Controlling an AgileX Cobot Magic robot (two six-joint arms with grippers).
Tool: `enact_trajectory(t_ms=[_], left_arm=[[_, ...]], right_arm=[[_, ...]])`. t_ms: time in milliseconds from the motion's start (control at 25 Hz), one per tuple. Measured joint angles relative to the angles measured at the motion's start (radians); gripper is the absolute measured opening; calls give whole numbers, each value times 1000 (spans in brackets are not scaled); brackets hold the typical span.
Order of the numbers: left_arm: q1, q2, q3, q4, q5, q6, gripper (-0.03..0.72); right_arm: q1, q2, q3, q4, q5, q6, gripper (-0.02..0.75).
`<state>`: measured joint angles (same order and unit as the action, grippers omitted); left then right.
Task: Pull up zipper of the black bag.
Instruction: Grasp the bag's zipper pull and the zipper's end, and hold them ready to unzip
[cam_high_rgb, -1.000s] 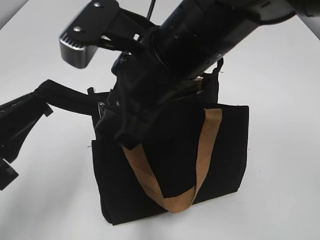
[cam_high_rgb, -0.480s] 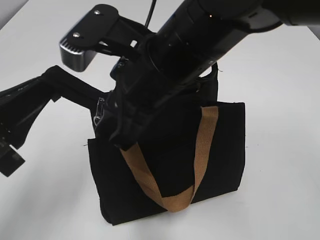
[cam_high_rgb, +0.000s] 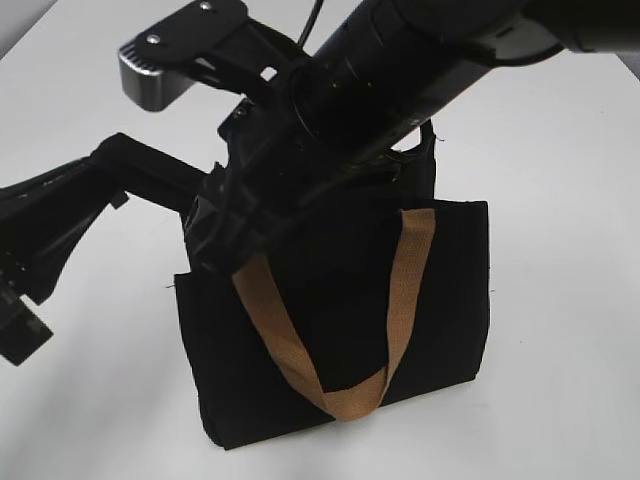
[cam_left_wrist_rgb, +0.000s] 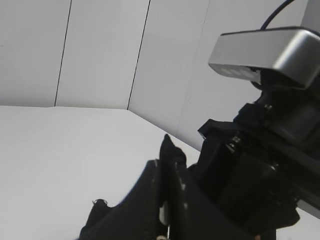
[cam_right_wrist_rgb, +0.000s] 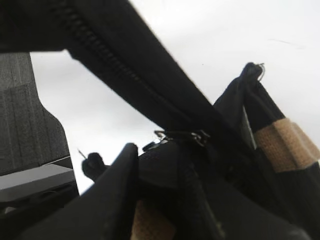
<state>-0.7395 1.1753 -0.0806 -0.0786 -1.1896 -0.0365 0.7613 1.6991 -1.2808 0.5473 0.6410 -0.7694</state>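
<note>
My right gripper needs to close, as its fingers are still apart at the silver pull, and take the pull's ring (cam_right_wrist_rgb: 161, 136) before it draws that along the zipper.
The black bag (cam_high_rgb: 440, 300) stands on the white table with a tan handle (cam_high_rgb: 400, 290) hanging down its front. My left gripper (cam_high_rgb: 185, 190) reaches in from the left and is shut on the bag's upper left corner; black fabric (cam_left_wrist_rgb: 170, 147) sticks up between its jaws (cam_left_wrist_rgb: 167, 170). My right gripper (cam_high_rgb: 215, 250) comes down from the upper right onto the bag's top left edge. In the right wrist view the zipper track (cam_right_wrist_rgb: 115, 65) runs diagonally, and the silver pull and ring (cam_right_wrist_rgb: 182, 135) sit at my right gripper's fingertips (cam_right_wrist_rgb: 160, 165), which are still apart there with black fabric between them.
The right arm's silver wrist camera (cam_high_rgb: 160, 70) hangs above the bag's left end and close to the left gripper (cam_left_wrist_rgb: 265, 55). White table (cam_high_rgb: 560, 420) surrounds the bag. The second tan handle (cam_right_wrist_rgb: 287, 137) shows at the bag's far end.
My right gripper has barely moved. The bag's top left has shifted left. The silver pull seen earlier from outside is now hidden behind the gripper.
</note>
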Motion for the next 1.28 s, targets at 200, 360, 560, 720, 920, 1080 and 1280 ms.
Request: enact_trajectory(t_ms=[200,360,560,720,920,1080,1280], left_arm=[[1,0,-7,21,1,0,15],[1,0,-37,25,9,0,15],[2,0,-51,26,26,0,15],[2,0,-51,31,30,0,15],[2,0,-51,24,29,0,15],[2,0,-51,-11,31,0,15],[2,0,-51,-167,100,0,15]], right_arm=[[0,0,0,0,-2,109,240],[0,0,0,0,4,160,287],[0,0,0,-53,6,215,281],[0,0,0,-82,6,228,166],[0,0,0,-95,17,221,19],[0,-4,-4,-124,54,215,14],[0,-15,-6,-166,78,214,14]])
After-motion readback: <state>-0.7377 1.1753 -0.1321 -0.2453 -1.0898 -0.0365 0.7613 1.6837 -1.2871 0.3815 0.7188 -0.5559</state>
